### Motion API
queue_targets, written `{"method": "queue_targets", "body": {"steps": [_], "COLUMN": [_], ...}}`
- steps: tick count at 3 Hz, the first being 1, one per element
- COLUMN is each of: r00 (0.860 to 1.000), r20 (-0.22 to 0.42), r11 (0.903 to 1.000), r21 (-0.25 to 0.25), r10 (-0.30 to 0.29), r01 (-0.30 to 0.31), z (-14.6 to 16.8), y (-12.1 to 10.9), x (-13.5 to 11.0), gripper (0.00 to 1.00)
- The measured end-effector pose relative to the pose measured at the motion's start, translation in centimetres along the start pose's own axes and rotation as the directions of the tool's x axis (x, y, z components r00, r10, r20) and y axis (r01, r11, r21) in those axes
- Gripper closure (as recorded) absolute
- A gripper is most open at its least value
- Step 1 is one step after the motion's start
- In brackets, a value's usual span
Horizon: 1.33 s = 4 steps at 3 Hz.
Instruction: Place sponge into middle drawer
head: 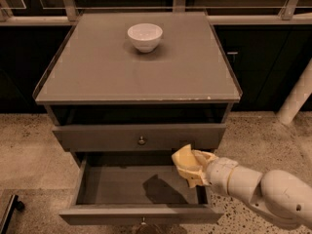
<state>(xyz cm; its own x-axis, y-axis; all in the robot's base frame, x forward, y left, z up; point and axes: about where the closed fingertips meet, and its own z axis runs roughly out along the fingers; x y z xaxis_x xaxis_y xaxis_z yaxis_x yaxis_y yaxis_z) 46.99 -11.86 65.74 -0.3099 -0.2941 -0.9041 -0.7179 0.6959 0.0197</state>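
Next, my gripper lets go of the sponge on the middle drawer's grey bottom (pixel 177 179), toward the side nearest my white arm.
The pale-yellow sponge (pixel 182 160) is held in my gripper (pixel 196 168), whose fingers are shut on it. The gripper comes in from the right on a white arm (pixel 263 191). The sponge hangs just above the right end of the open middle drawer (pixel 122 185), in front of the closed drawer above it. The middle drawer is pulled out, its grey floor is bare and carries the sponge's shadow, and its round knob (pixel 143 222) shows at the bottom edge.
The closed upper drawer (pixel 97 138) has a small knob (pixel 141 141). A white bowl (pixel 145 36) stands on the cabinet top (pixel 97 77) near the back. Speckled floor surrounds the cabinet. A white post (pixel 297 99) stands at right.
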Motion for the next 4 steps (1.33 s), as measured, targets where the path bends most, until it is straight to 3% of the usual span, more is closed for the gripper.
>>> {"method": "queue_targets", "body": {"steps": [1,2,4], "r00": [0.997,0.990,0.986], "r20": [-0.009,-0.047,-0.062], "r11": [0.9966,0.9906,0.9883], "r21": [0.023,0.013,0.011], "r10": [0.079,0.136,0.152], "r01": [-0.079,-0.136,-0.152], "z": [2.6,5.6,6.4], "y": [-0.6,-1.0,-0.8], "x": [5.4,9.5,10.6], "gripper": [1.00,1.00,1.00]}}
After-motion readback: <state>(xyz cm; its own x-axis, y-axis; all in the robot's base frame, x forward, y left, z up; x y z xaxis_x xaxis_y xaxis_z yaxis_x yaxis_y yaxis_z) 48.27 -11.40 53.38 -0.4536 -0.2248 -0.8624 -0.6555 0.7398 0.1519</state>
